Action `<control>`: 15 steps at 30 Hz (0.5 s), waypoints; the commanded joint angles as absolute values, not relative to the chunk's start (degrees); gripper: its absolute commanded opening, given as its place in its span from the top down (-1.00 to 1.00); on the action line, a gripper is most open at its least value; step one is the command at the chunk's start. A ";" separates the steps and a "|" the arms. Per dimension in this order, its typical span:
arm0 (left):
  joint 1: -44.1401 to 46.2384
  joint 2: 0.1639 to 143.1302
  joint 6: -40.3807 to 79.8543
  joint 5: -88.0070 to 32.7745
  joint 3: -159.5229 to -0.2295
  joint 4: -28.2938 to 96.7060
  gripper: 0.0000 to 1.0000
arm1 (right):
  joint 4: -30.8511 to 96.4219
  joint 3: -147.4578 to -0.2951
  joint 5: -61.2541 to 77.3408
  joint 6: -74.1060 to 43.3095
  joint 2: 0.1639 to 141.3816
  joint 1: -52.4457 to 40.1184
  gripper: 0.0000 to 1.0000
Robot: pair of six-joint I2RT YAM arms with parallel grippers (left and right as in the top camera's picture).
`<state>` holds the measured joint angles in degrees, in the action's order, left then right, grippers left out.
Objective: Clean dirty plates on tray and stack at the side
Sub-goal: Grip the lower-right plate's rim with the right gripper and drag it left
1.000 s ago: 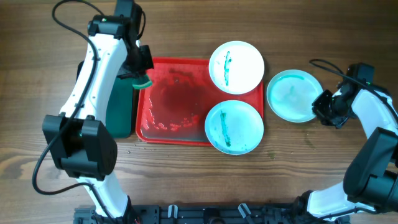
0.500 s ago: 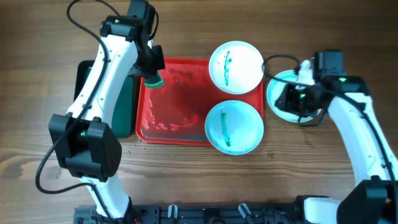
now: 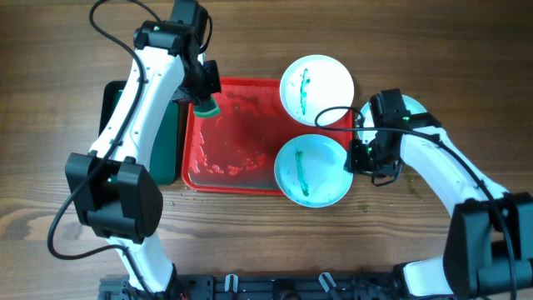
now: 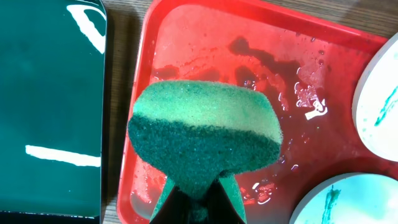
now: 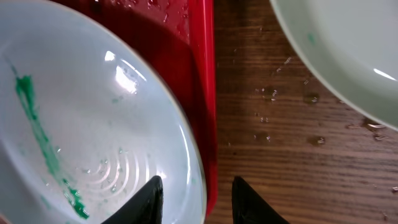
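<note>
The front plate sticks out over the red tray's edge, far from the sponge, so I should grip the plate's rim (image 3: 347,184) with my right gripper and bring it closer.
The red tray (image 3: 233,142) carries two dirty plates, each with a teal streak: one at its back right corner (image 3: 316,90), one at its front right corner (image 3: 312,169). A third plate, pale aqua (image 5: 348,50), lies on the wood right of the tray, mostly hidden overhead by my right arm. My left gripper (image 3: 204,94) is shut on a green sponge (image 4: 205,124) just above the tray's wet back left corner. My right gripper (image 5: 199,202) is open, its jaws straddling the right rim of the front plate (image 5: 93,124) and the tray's rim (image 5: 202,93).
A dark green tray (image 3: 162,142) with a black rim lies against the red tray's left side. Water drops and foam (image 4: 305,99) lie on the red tray's floor. Drops also spot the wood (image 5: 273,118) between the red tray and the plate on the table.
My right arm swung left from the plate on the table to the front plate's right rim, its jaws opening wider. The left gripper carried the sponge slightly right onto the tray, then held still.
</note>
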<state>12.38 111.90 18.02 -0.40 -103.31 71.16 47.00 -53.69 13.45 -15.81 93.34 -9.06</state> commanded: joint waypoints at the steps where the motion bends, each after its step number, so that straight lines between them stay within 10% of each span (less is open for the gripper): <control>1: 12.64 110.39 18.90 -1.28 -104.05 70.98 0.92 | 45.39 -53.12 12.95 -16.53 96.73 -9.58 0.30; 7: 12.64 110.39 18.90 -1.28 -104.05 71.00 0.92 | 45.01 -53.15 12.91 -16.58 97.17 -9.58 0.87; 15: 12.64 110.39 18.90 -1.28 -104.05 71.00 0.92 | 51.70 -58.50 13.10 -16.60 92.75 -9.80 0.91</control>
<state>12.38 111.90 18.02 -0.40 -103.31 71.16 49.80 -54.46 12.99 -16.47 95.83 -9.34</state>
